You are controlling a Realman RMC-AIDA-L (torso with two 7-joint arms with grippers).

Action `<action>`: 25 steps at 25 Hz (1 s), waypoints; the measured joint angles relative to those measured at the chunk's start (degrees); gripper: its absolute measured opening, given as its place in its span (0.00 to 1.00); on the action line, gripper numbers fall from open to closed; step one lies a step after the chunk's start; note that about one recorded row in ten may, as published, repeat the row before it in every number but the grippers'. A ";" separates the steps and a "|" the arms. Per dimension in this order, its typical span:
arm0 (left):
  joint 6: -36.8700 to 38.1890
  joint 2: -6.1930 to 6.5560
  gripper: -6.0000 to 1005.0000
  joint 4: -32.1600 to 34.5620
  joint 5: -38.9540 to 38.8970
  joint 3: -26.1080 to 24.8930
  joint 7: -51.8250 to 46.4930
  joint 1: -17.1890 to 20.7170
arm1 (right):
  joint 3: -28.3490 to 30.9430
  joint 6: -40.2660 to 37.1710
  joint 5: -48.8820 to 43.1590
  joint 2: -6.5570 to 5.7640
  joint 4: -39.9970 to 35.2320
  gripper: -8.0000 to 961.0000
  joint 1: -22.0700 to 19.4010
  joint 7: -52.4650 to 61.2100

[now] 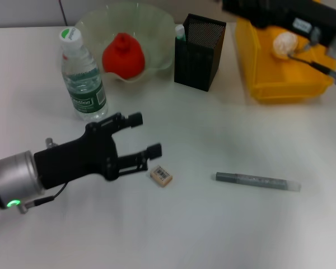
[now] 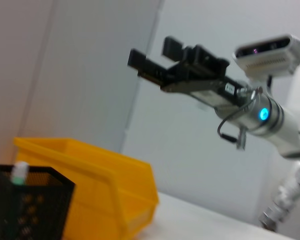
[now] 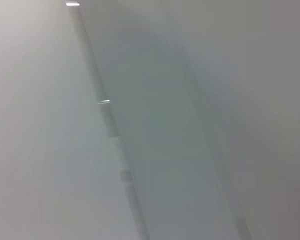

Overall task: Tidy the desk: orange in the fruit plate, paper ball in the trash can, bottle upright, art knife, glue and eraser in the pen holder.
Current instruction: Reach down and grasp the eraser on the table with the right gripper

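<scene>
I will move my right gripper next to the small tan eraser (image 1: 161, 176) beside the open fingers of my left gripper, and close it there.
My left gripper (image 1: 145, 135) hovers open over the table at the lower left, its fingertips just short of the small tan eraser (image 1: 161, 176). The grey art knife (image 1: 256, 181) lies flat to the right of it. The bottle (image 1: 83, 78) stands upright at the back left. Beside it the orange (image 1: 123, 55) rests in the fruit plate (image 1: 159, 25). A white-capped tube (image 1: 180, 32), likely the glue, sticks up in the black mesh pen holder (image 1: 200, 53). The paper ball (image 1: 284, 43) lies in the yellow trash can (image 1: 280, 84). My right gripper (image 2: 152, 52) hangs open and holds nothing, high above the bin.
The right arm (image 1: 291, 17) crosses the top right corner over the trash can, with a cable hanging into it. The left wrist view shows the pen holder (image 2: 30, 205) in front of the yellow bin (image 2: 110, 190). The right wrist view shows only a blank pale surface.
</scene>
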 joint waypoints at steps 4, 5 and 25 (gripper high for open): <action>2.09 2.00 0.86 0.03 3.71 -0.48 0.23 1.14 | -8.05 -6.25 -1.41 -1.19 -7.25 0.68 -2.73 5.70; 2.34 2.48 0.86 0.06 4.40 -0.51 0.30 1.46 | -9.45 -7.00 -3.10 -1.43 -8.88 0.68 -2.90 7.24; -0.67 8.38 0.86 0.05 15.24 -0.84 -2.45 2.18 | -31.66 -0.78 -37.30 0.42 -16.28 0.68 11.98 29.16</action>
